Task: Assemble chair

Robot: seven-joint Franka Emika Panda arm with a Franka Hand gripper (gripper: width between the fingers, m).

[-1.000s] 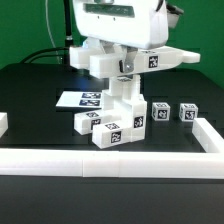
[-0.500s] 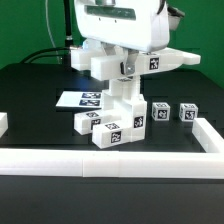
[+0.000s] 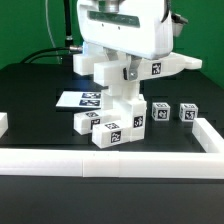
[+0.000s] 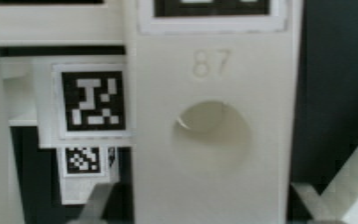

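Note:
Next, the gripper needs to lower the flat white slab onto the cluster of joined white parts point(image 3: 112, 96); it's too early to let go.
My gripper point(image 3: 126, 72) is shut on a flat white slab point(image 3: 165, 66) of the chair and holds it level above the table. In the wrist view the slab point(image 4: 211, 110) fills only the middle of the picture, with a round hole in its face. It sits between my gripper's point(image 4: 208, 205) two fingers, one finger point(image 4: 98, 200) on each side. Below the slab stands a cluster of joined white blocky parts point(image 3: 125, 115) bearing marker tags. A tagged part point(image 4: 91, 100) shows beside the slab in the wrist view.
Two small tagged cubes point(image 3: 161, 112) point(image 3: 187, 113) sit toward the exterior view's right of the cluster. The marker board point(image 3: 82, 99) lies behind it on the black table. A long low white border wall point(image 3: 110, 160) runs along the front and up the right side.
The arm with the slab has shifted slightly lower. The parts on the table have not moved.

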